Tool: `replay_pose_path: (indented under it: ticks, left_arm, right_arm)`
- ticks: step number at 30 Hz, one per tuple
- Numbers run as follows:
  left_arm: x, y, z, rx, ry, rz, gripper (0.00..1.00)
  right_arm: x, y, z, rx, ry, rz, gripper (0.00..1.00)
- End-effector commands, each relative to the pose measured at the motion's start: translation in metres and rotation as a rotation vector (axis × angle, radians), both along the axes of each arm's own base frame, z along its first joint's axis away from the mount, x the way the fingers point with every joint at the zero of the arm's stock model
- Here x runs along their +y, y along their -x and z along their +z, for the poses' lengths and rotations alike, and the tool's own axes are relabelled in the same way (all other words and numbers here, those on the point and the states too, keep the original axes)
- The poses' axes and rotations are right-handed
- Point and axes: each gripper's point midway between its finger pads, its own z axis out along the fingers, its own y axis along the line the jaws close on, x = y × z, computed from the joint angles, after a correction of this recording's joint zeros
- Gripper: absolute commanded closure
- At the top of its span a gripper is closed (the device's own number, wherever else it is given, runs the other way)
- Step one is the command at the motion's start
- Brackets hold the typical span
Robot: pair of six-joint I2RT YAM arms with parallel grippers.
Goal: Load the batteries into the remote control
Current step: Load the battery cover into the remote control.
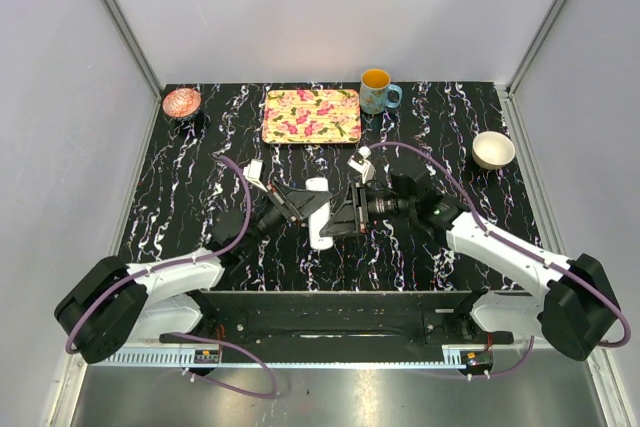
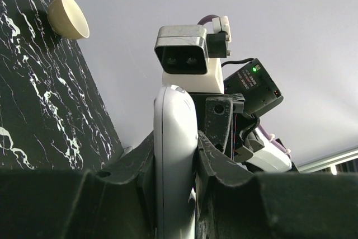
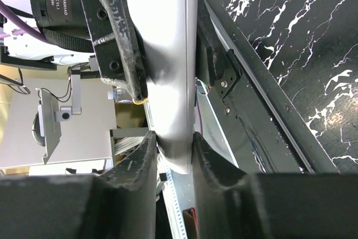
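My right gripper should release the white remote control on the bare black table (image 1: pixel 380 188) in front of the blue mug.
The white remote control (image 1: pixel 321 235) is held off the black marbled table (image 1: pixel 200 167) between both arms, near the middle. From the left, my left gripper (image 1: pixel 310 204) is shut on its body, and the left wrist view shows the remote control (image 2: pixel 174 132) clamped edge-on between the left gripper (image 2: pixel 175 152) fingers. From the right, my right gripper (image 1: pixel 337 215) has its fingers against both sides of the remote control (image 3: pixel 168 54), near its rounded end, as the right wrist view of the right gripper (image 3: pixel 172 145) shows. The batteries are out of view.
A floral tray (image 1: pixel 310 115), an orange-filled blue mug (image 1: pixel 377 92) and a pink bowl (image 1: pixel 181 102) stand along the back of the table. A cream bowl (image 1: pixel 493 149) sits at the right. Grey walls enclose the table on three sides.
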Motion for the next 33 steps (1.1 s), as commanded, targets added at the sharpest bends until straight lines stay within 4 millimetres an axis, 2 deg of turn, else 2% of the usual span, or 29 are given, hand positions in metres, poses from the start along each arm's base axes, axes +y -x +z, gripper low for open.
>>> replay_pose_path:
  ticks: [1, 11, 14, 18, 19, 20, 24, 28, 30, 31, 32, 33]
  left_arm:
    - [-0.003, 0.01, 0.039, -0.099, 0.097, -0.044, 1.0]
    - [-0.003, 0.009, 0.041, -0.105, 0.095, -0.042, 1.0]
    - [-0.002, 0.009, 0.042, -0.104, 0.098, -0.035, 1.0]
    - [-0.001, 0.008, 0.043, -0.108, 0.096, -0.023, 1.0]
    - [0.0, 0.008, 0.043, -0.106, 0.094, -0.022, 1.0]
    - [0.0, 0.008, 0.043, -0.11, 0.093, -0.023, 1.0]
    - [0.0, 0.008, 0.044, -0.109, 0.092, -0.018, 1.0]
    - [0.001, 0.006, 0.042, -0.104, 0.087, -0.01, 1.0]
    - [0.001, 0.004, 0.036, -0.093, 0.069, -0.003, 0.91]
    - [0.002, 0.004, 0.037, -0.096, 0.068, 0.001, 0.82]
    - [0.005, 0.0, 0.035, -0.099, 0.06, 0.018, 0.68]
    - [0.007, -0.002, 0.032, -0.091, 0.053, 0.028, 0.63]
  right_arm:
    - [0.009, -0.009, 0.009, -0.035, -0.051, -0.008, 0.65]
    - [0.013, -0.012, 0.012, -0.033, -0.079, -0.003, 0.65]
    - [0.015, -0.013, 0.013, -0.028, -0.086, -0.007, 0.55]
    - [0.015, -0.013, 0.014, -0.026, -0.091, -0.008, 0.53]
    - [0.015, -0.014, 0.015, -0.029, -0.093, -0.01, 0.56]
    - [0.015, -0.013, 0.015, -0.029, -0.092, -0.007, 0.67]
    - [0.014, -0.012, 0.01, -0.017, -0.08, -0.002, 0.99]
    - [0.012, -0.011, 0.008, -0.016, -0.063, -0.005, 1.0]
    - [0.009, -0.011, 0.01, -0.034, -0.054, -0.013, 1.0]
    - [0.007, -0.01, 0.008, -0.038, -0.032, -0.015, 1.0]
    - [0.005, -0.01, 0.008, -0.043, -0.018, -0.022, 1.0]
    - [0.004, -0.011, 0.008, -0.056, -0.003, -0.034, 1.0]
